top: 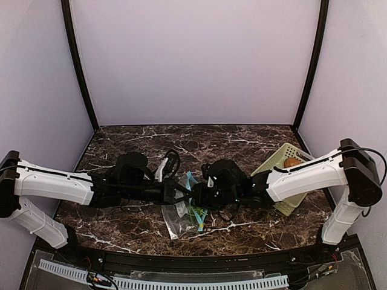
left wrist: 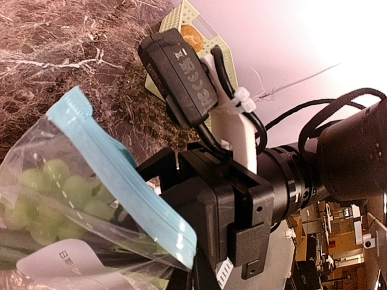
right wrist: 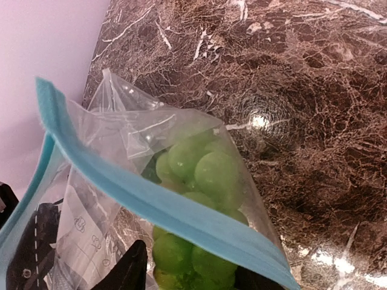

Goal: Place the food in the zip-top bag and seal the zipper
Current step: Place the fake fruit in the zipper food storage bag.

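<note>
The green grape bunch's end sits at the bag's opening, so the robot's right gripper will back out, pinch the teal zipper (right wrist: 257,249) and raise the bag.
The clear zip-top bag (top: 174,222) hangs between my two grippers, with its mouth raised. Its teal zipper (right wrist: 163,202) runs across the right wrist view. The green grape bunch (right wrist: 211,172) sits inside the bag. My right gripper (right wrist: 190,278) reaches into the mouth, and its dark fingers stand apart on either side of the green grape bunch. My left gripper (top: 180,193) is shut on the bag's edge by the zipper (left wrist: 115,163); its fingertips show at the bottom edge of its own wrist view. The brown-orange oval (top: 292,162) lies in the basket.
A pale green slotted basket (top: 279,178) leans at the right rear of the marble table (top: 133,142). The right arm's wrist and camera (left wrist: 181,75) fill the middle of the left wrist view. Purple walls enclose the back and sides.
</note>
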{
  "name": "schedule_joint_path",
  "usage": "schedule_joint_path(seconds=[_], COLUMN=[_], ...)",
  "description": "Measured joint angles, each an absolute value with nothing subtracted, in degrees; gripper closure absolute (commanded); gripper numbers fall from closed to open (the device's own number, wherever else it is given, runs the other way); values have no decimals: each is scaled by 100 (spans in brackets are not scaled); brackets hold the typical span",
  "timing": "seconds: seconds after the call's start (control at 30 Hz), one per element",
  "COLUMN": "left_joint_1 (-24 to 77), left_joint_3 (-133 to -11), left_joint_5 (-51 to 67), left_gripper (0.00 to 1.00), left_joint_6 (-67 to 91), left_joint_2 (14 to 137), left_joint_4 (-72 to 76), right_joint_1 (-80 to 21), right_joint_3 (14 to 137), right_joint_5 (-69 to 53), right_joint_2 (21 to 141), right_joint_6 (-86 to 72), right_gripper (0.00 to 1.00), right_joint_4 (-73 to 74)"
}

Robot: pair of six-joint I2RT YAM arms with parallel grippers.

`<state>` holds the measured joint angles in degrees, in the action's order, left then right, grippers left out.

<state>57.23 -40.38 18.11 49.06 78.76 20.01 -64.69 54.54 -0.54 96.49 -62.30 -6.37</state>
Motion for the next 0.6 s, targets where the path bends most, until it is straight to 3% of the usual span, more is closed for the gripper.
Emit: schedule_joint_path(seconds=[0.27, 0.6], left_joint_1=[5719, 5699], left_joint_3=[-3927, -3791], left_joint_5=[1481, 1402], left_gripper=[99, 99], left_joint_6=[5127, 5223], left_joint_2=[7695, 7684], left_joint_4=[2014, 2014], right_joint_1=[-6523, -6587], right_joint_3=[5452, 5242], right_joint_5=[113, 311], right_joint_2=[9496, 8661], right_joint_6=[-6147, -6005], right_gripper=[36, 34], right_joint_4=[-436, 252])
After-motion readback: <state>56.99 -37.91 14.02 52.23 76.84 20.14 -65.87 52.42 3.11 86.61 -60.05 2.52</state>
